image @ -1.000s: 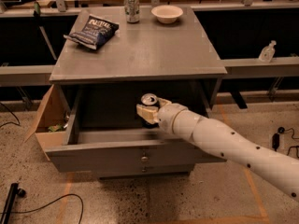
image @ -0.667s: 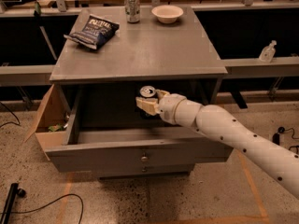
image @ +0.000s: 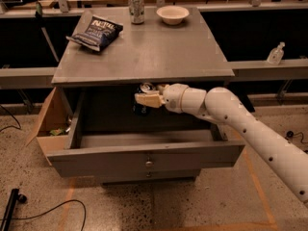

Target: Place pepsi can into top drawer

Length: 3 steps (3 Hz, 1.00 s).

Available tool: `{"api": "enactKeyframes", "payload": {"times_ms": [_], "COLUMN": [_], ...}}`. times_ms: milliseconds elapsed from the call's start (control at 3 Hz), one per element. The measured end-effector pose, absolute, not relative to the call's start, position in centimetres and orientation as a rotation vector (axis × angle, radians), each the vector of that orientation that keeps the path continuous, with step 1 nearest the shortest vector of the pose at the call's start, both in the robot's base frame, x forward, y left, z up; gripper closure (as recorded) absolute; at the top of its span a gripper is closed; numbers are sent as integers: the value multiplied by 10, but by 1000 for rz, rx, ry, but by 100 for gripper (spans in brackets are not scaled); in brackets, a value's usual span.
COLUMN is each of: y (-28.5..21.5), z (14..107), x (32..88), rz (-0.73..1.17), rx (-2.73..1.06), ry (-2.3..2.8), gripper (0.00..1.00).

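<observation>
Next, my gripper sets the pepsi can down upright on the top drawer's bottom, behind the knob (image: 145,139) on the front panel.
The top drawer (image: 144,155) of the grey cabinet stands pulled out, its knob on the front panel. My gripper (image: 145,99) reaches in under the cabinet top from the right and is shut on the pepsi can (image: 143,89), a dark can with a silver top. The can is held upright above the rear part of the drawer's inside, just below the cabinet's top edge. Its lower part is dark against the shadow.
On the cabinet top (image: 149,52) lie a dark chip bag (image: 96,32), a pale silver-green can (image: 136,7) and a white bowl (image: 172,14). A cardboard box (image: 50,124) stands left of the cabinet. A lower drawer knob (image: 148,174) shows below. Cables lie on the floor.
My gripper with the can has moved back and up, from over the drawer's middle towards its rear, close under the cabinet top.
</observation>
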<state>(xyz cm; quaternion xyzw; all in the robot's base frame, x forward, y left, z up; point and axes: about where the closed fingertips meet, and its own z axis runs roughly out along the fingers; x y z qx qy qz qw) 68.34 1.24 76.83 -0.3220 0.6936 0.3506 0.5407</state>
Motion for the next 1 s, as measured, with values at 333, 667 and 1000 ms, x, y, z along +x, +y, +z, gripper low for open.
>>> {"api": "enactKeyframes", "payload": {"times_ms": [333, 667, 1000], "y": [19, 32, 36], "z": [762, 746, 730], "x": [670, 634, 599], "rz": [888, 984, 1009], "rx": [-836, -996, -1116], "ry": [1663, 1701, 1746], "gripper": [100, 100, 100]}}
